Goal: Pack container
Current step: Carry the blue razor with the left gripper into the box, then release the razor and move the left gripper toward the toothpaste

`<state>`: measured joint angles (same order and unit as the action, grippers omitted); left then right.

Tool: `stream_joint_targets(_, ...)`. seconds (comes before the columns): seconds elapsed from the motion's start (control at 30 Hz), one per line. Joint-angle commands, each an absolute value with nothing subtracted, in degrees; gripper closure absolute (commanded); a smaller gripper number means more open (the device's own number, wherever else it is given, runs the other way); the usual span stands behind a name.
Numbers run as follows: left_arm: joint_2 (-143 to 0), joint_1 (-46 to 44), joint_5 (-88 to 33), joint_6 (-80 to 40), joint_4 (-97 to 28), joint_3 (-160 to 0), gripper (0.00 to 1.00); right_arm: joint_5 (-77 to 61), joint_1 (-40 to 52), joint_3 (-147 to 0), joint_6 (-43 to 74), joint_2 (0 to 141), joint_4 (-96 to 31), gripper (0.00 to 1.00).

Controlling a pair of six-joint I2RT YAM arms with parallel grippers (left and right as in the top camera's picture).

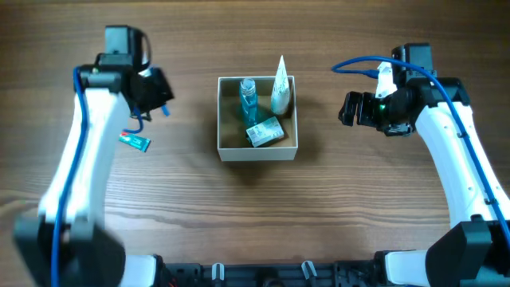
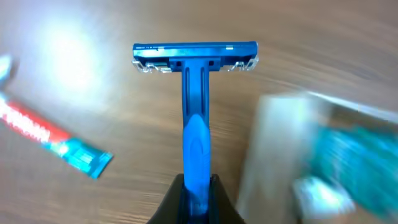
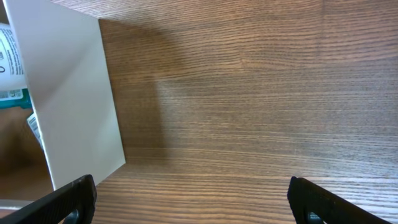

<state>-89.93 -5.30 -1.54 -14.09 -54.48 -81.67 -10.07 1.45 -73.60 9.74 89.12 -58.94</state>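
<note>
The robot's left gripper will release the blue razor inside the container, so that it leans on the edge of the white packet [image 1: 249,135]. The razor is now held above the table.
The container [image 1: 222,150] is a square white-walled box with tan inside, at the table's middle. It holds a clear blue bottle [image 1: 249,100], a white tube [image 1: 280,88] leaning on the far right corner and a white packet [image 1: 264,131]. My left gripper [image 1: 157,89] is left of the box, shut on a blue razor [image 2: 196,99], held above the table; the razor's head points away from the wrist camera. My right gripper [image 1: 349,109] is open and empty, right of the box; the box wall [image 3: 74,99] shows at its left.
A small toothpaste tube [image 1: 135,142] with a teal end lies on the wood table left of the box, below my left gripper. It also shows in the left wrist view [image 2: 59,140]. The box appears blurred at the right of that view [image 2: 311,155].
</note>
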Motion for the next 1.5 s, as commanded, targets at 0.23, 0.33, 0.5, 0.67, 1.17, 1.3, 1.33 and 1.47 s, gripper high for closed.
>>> stream_joint_targets(0.23,-82.04,-28.71,-3.18,30.48,-56.62,-82.04,0.96,-10.57,1.41,-73.76,8.97,89.52,-58.74,0.00)
stream_joint_targets(0.33,-84.62,-31.31,-3.20,32.60,-56.71,-82.02,0.96,-10.57,1.41,-73.76,8.99,89.52,-58.72,0.00)
stream_joint_targets(0.5,-89.93,-33.85,-3.11,34.33,-56.75,-82.02,0.96,-10.57,1.41,-73.76,8.97,89.52,-58.72,0.00)
stream_joint_targets(0.67,-93.65,-33.91,-3.16,36.42,-56.45,-82.02,0.96,-10.57,1.41,-73.76,8.95,89.52,-58.59,0.00)
stream_joint_targets(1.17,-101.51,-33.87,-2.44,39.97,-52.34,-82.04,0.53,-10.57,1.41,-73.76,8.97,89.52,-58.57,0.00)
stream_joint_targets(1.3,-99.81,-33.87,2.22,34.92,-53.04,-82.30,0.54,-10.50,1.41,-73.76,8.97,89.52,-58.61,0.00)
stream_joint_targets(1.33,-99.00,-33.87,3.03,33.63,-53.52,-82.46,0.53,-10.37,1.41,-73.76,8.93,89.52,-58.61,0.00)
stream_joint_targets(1.47,-91.81,-33.80,6.31,25.26,-55.37,-82.67,0.51,-10.35,1.41,-73.76,8.95,89.52,-58.52,0.00)
